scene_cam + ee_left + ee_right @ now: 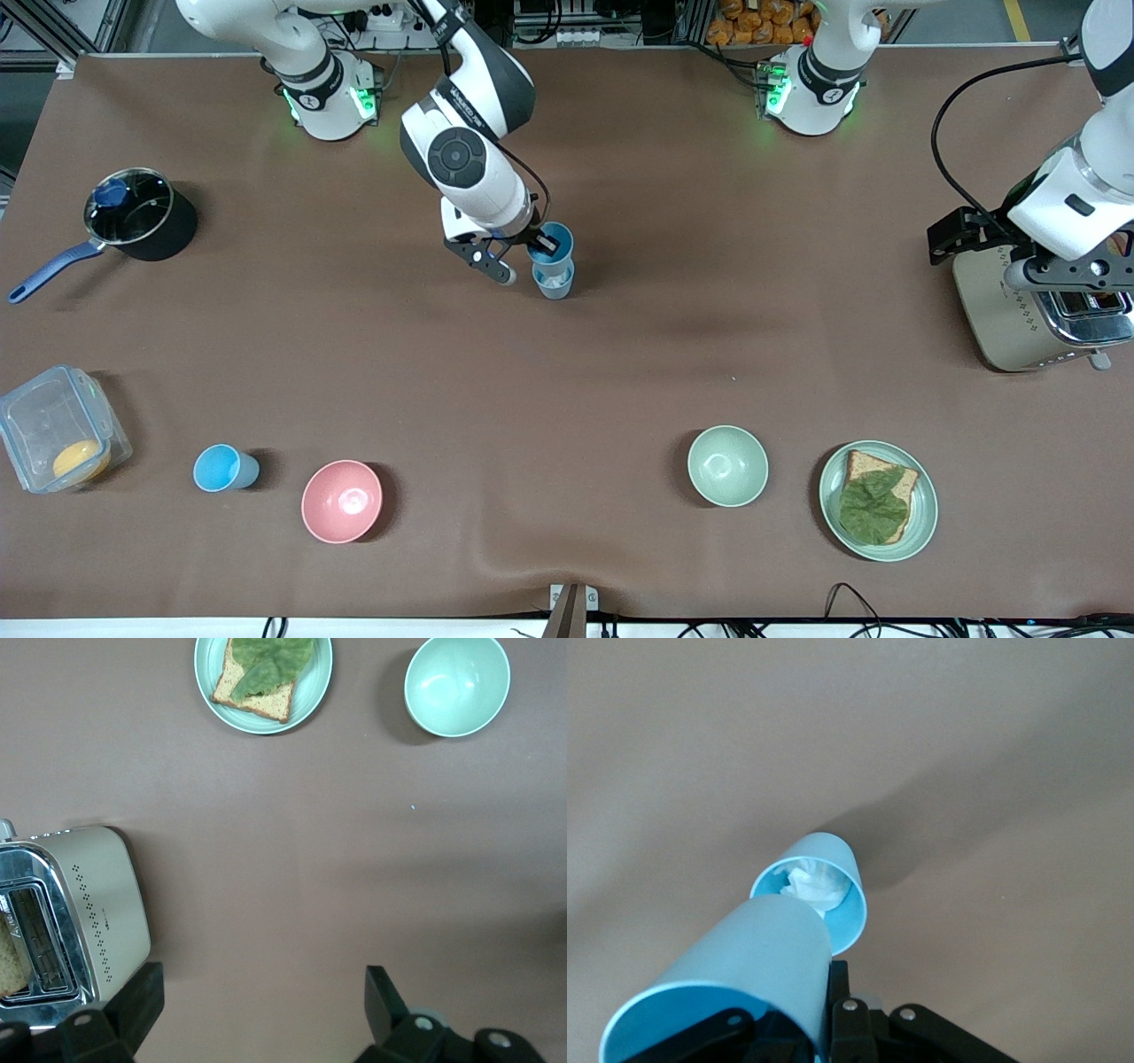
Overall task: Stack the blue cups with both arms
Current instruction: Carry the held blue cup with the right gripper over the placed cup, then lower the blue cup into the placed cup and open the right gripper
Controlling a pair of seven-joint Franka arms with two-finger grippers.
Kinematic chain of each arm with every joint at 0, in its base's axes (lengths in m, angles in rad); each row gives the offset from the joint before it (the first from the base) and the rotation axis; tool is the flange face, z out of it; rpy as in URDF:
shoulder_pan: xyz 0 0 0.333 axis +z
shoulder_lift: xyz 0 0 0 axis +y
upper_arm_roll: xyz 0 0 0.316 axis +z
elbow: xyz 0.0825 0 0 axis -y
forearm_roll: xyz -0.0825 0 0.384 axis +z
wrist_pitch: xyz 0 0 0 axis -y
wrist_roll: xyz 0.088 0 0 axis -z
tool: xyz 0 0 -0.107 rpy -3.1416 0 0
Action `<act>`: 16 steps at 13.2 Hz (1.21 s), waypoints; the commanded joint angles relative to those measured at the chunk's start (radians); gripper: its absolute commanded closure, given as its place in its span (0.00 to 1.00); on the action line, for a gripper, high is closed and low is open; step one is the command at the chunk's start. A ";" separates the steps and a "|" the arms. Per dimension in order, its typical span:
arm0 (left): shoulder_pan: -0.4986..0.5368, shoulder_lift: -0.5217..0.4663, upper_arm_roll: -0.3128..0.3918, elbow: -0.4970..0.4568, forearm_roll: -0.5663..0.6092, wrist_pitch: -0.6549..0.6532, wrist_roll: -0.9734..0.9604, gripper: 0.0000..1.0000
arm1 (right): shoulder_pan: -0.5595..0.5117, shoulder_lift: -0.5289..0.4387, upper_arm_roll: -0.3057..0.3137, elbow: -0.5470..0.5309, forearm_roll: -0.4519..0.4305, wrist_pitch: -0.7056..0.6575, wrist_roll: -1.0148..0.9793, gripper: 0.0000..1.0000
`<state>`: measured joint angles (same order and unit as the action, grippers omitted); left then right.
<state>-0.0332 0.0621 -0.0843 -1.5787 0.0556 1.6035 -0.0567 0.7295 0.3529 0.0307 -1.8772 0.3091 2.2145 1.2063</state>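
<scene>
The robot's right gripper should release the light-blue cup inside the standing blue cup (pixel 553 270) (pixel 815 891) that holds crumpled white paper.
My right gripper (pixel 532 245) is shut on the wall of a light-blue cup (pixel 553 241) and holds it tilted just above a second blue cup (pixel 555 280) that stands mid-table. In the right wrist view the held cup (pixel 735 979) fills the space at the gripper (pixel 793 1020), and the standing cup (pixel 819 890) has crumpled white paper inside. A third blue cup (pixel 226 468) sits near the front edge, beside the pink bowl (pixel 342 501). My left gripper (pixel 1067 276) waits open and empty over the toaster (pixel 1019 323); it shows in the left wrist view (pixel 261 1010).
A black saucepan (pixel 140 215) and a clear box (pixel 58 427) holding something orange are at the right arm's end. A pale green bowl (pixel 727 465) and a plate with bread and lettuce (pixel 877 501) lie near the front edge, toward the left arm's end.
</scene>
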 commanded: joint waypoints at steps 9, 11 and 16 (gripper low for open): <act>0.004 0.005 0.003 -0.004 -0.025 -0.008 0.029 0.00 | 0.030 0.078 -0.012 0.032 0.007 -0.012 0.018 1.00; 0.003 0.005 0.002 -0.003 -0.025 -0.008 0.029 0.00 | 0.030 0.075 -0.014 0.035 0.005 -0.013 0.025 0.01; -0.001 0.005 0.000 0.029 -0.022 -0.008 0.031 0.00 | -0.031 0.008 -0.052 0.163 -0.100 -0.227 -0.112 0.00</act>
<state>-0.0337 0.0724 -0.0851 -1.5790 0.0556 1.6047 -0.0541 0.7404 0.4098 -0.0056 -1.7776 0.2658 2.1282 1.1743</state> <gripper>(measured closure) 0.000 0.313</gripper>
